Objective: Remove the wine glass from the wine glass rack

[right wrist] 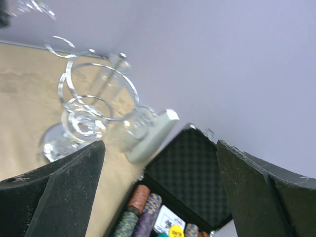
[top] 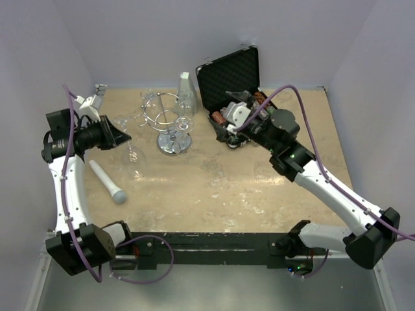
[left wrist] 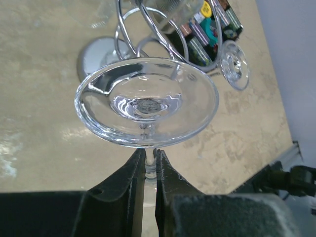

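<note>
My left gripper will release the wine glass into my right gripper, above the bare tabletop (top: 172,193) before the rack.
My left gripper (left wrist: 149,159) is shut on the stem of a clear wine glass (left wrist: 146,101), whose round foot faces the camera just beyond the fingertips. In the top view the left gripper (top: 123,137) holds the glass (top: 133,154) to the left of the chrome wine glass rack (top: 172,126), apart from it. The rack (left wrist: 148,34) stands behind the held glass, and another glass (left wrist: 233,64) still hangs on it at the right. My right gripper (top: 235,124) is open and empty over the black case. Its fingers (right wrist: 59,187) frame the case, with the rack (right wrist: 94,108) off to the left.
An open black foam-lined case (top: 228,81) with poker chips (right wrist: 143,207) sits right of the rack. A white upright object (top: 185,87) stands behind the rack. A white stick with a grey tip (top: 107,182) lies at the front left. A small white object (top: 91,100) sits in the back left corner.
</note>
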